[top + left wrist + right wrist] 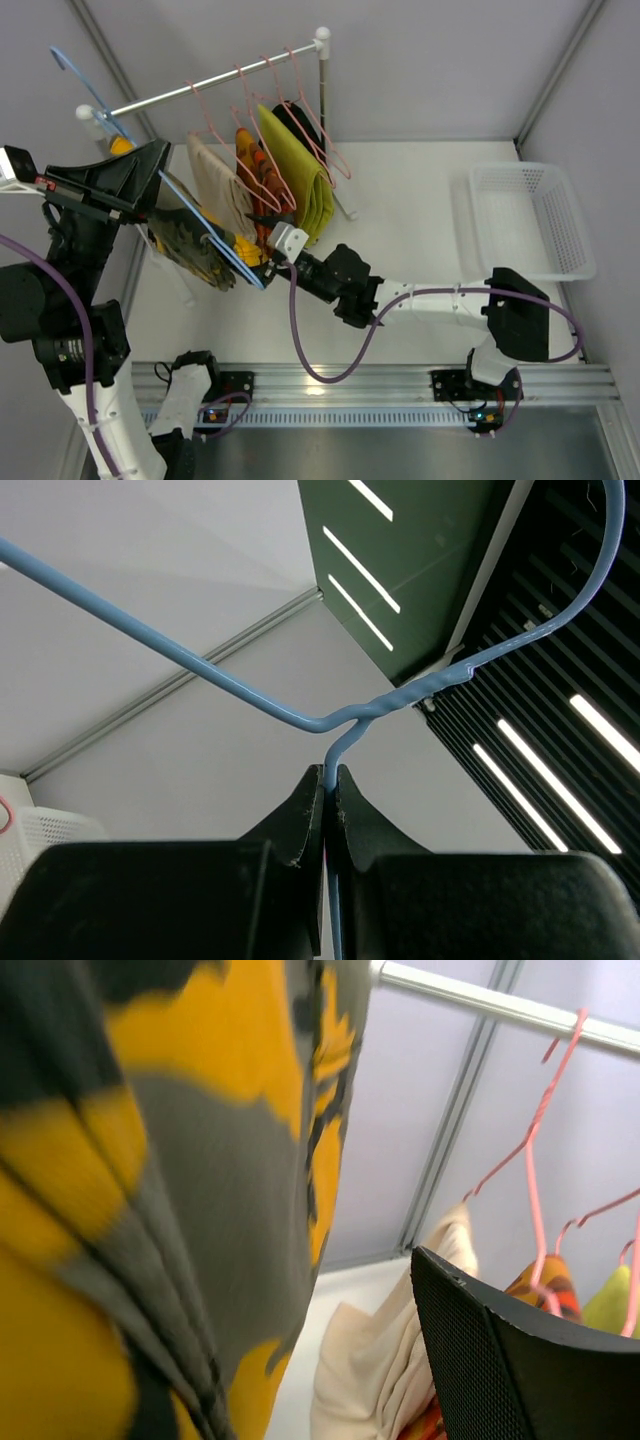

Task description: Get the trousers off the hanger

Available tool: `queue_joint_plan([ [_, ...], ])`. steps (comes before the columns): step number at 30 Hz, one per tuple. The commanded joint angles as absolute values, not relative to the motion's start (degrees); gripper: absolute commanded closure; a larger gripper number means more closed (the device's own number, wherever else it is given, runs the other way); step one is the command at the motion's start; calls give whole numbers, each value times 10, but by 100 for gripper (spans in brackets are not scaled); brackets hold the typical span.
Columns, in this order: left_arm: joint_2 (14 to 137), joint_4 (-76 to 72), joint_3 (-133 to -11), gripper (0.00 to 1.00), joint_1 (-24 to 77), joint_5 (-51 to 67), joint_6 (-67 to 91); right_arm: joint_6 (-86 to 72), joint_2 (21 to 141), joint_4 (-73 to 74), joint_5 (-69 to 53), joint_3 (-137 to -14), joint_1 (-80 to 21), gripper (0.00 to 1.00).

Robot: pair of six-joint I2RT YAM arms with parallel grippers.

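Observation:
The trousers lie to one side of my right gripper's fingers, so next I take the trousers' yellow end (pixel 246 251) between both fingers before I pull it off the hanger.
The light-blue wire hanger (pixel 215 243) is off the rail and held up at the left. My left gripper (pixel 150 172) is shut on its wire just below the twisted neck, as the left wrist view shows (pixel 329 780), with the hanger (pixel 200 670) rising above the fingers. The camouflage trousers (pixel 190 245) hang folded over the hanger's lower bar. My right gripper (pixel 264 228) is at the trousers' right end. In the right wrist view the trousers (pixel 170 1210) fill the left side. One black finger (pixel 500 1360) stands well apart at the right. The other finger is hidden behind the cloth.
A metal rail (pixel 220 78) on a white post (pixel 322 80) carries pink hangers (pixel 300 110) with a beige garment (pixel 220 185), an orange-red one (pixel 258 170) and a yellow-green one (pixel 295 170), close to my right gripper. A white basket (pixel 530 215) stands at the right.

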State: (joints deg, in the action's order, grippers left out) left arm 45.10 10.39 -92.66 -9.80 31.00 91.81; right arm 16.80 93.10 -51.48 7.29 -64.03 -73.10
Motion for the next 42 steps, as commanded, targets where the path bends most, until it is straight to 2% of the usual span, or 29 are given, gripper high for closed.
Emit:
queue_joint_plan([
  [1,432,56,-931,100,-97,283,918,175,943,-598,76,-699,-723,22],
  [8,427,67,-914,100,-97,281,915,182,962,-625,75,-742,-723,25],
  [21,420,96,-875,100,-97,281,906,208,969,-658,75,-780,-723,26],
  [23,419,97,-871,100,-97,280,904,210,969,-659,78,-786,-723,23],
  [25,418,95,-870,100,-98,280,903,212,969,-663,89,-784,-723,11],
  [27,417,91,-870,100,-96,280,900,213,967,-663,95,-778,-723,6],
  [35,421,85,-872,100,-97,284,903,213,964,-662,111,-766,-723,2],
  [39,420,94,-872,100,-97,287,892,223,966,-660,103,-770,-722,8],
  [41,420,97,-870,100,-97,289,888,227,964,-660,99,-769,-722,15],
  [42,418,97,-868,100,-98,291,885,231,963,-661,95,-768,-722,25],
])
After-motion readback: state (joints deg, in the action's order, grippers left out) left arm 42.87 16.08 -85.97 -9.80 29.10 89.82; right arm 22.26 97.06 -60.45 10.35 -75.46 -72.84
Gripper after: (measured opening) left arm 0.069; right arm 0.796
